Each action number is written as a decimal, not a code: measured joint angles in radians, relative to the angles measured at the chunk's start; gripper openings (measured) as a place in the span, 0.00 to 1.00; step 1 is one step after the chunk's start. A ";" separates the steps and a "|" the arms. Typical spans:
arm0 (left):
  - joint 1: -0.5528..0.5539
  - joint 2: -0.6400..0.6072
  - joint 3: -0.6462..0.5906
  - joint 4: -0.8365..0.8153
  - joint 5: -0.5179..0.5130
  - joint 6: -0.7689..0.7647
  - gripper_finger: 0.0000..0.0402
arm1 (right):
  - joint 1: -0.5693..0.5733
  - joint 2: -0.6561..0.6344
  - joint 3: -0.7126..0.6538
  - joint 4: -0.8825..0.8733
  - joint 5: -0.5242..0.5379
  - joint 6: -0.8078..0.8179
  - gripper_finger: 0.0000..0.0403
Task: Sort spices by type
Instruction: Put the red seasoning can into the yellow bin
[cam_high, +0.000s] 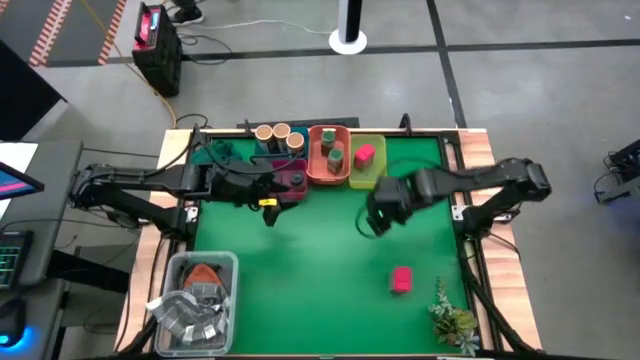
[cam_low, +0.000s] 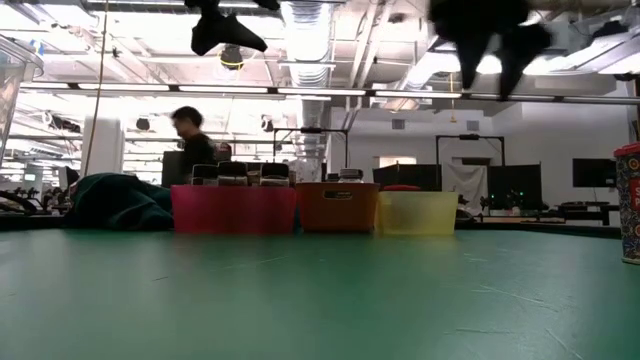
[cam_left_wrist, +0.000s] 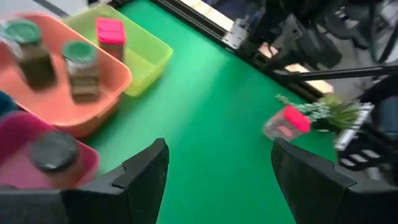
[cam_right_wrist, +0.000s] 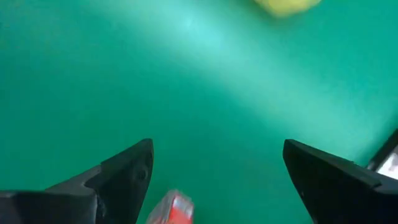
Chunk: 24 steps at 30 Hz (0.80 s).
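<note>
The robot's right gripper needs to next go to the sides of the loose pink box (cam_high: 401, 284) (cam_right_wrist: 174, 213) beside the green plant sprig and close there.
Four trays stand grouped together at the table's far middle, the blue one behind the magenta one. The blue one holds tan-topped jars (cam_high: 275, 133), the magenta tray (cam_left_wrist: 18, 134) a dark-topped jar (cam_left_wrist: 55, 152), and the orange tray (cam_high: 318, 172) two green-topped jars (cam_left_wrist: 79, 68). A pink box (cam_left_wrist: 110, 31) sits in the yellow-green tray (cam_high: 367, 175). Another pink box (cam_high: 401, 279) stands on the green mat at the near right. My left gripper (cam_left_wrist: 217, 180) hangs open above the mat, just near of the magenta tray. My right gripper (cam_right_wrist: 217, 180) hangs open and points down over the mat, near of the yellow-green tray, with the loose pink box (cam_right_wrist: 173, 210) below it toward the near edge.
A clear tub (cam_high: 195, 300) of grey packets stands at the near left corner. A green plant sprig (cam_high: 450, 315) lies at the near right corner. Bare green mat (cam_high: 300, 260) spreads between the trays and the near edge. A person shows in the room beyond the table (cam_low: 190, 130).
</note>
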 joint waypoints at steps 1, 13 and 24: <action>-0.005 0.000 0.000 0.001 0.013 -0.021 0.67 | 0.039 -0.012 -0.023 -0.001 0.001 0.061 0.96; -0.073 0.000 0.000 0.015 0.042 -0.150 0.67 | 0.406 -0.015 -0.170 0.077 0.007 0.759 0.96; -0.099 0.000 0.000 0.031 0.039 -0.164 0.67 | 0.530 0.136 -0.170 0.168 0.007 0.964 0.96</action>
